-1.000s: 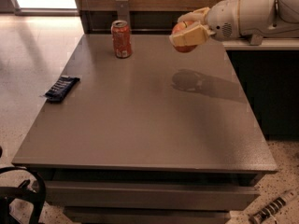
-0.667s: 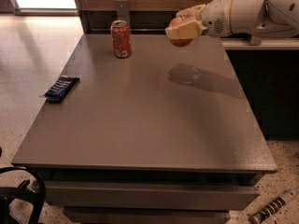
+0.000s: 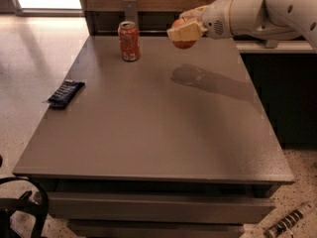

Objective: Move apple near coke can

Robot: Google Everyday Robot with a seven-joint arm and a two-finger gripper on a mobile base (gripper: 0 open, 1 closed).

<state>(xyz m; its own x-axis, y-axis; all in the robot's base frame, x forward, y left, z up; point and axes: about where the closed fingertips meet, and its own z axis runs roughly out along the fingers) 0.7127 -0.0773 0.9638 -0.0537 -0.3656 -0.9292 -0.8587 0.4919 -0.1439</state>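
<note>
My gripper is going to release the apple, now hanging above the table's far middle. It will leave it on the grey table (image 3: 158,62) between the coke can and the apple's shadow.
The coke can (image 3: 129,41), red-orange with a silver top, stands upright near the far left part of the grey table (image 3: 158,128). My gripper (image 3: 185,29) reaches in from the right on a white arm and is shut on the apple (image 3: 183,41), which is red-orange and partly hidden by the pale fingers (image 3: 184,31). The apple hangs in the air above the table's far middle, to the right of the can and apart from it. Its shadow lies on the table below.
A flat dark blue packet (image 3: 66,93) lies at the table's left edge. A dark counter (image 3: 277,48) runs along the right behind the arm. A wooden wall stands behind the table. A black chair part (image 3: 20,207) shows at the bottom left.
My gripper has carried the apple to the left and slightly farther back, closer to the coke can. The can and packet have not moved.
</note>
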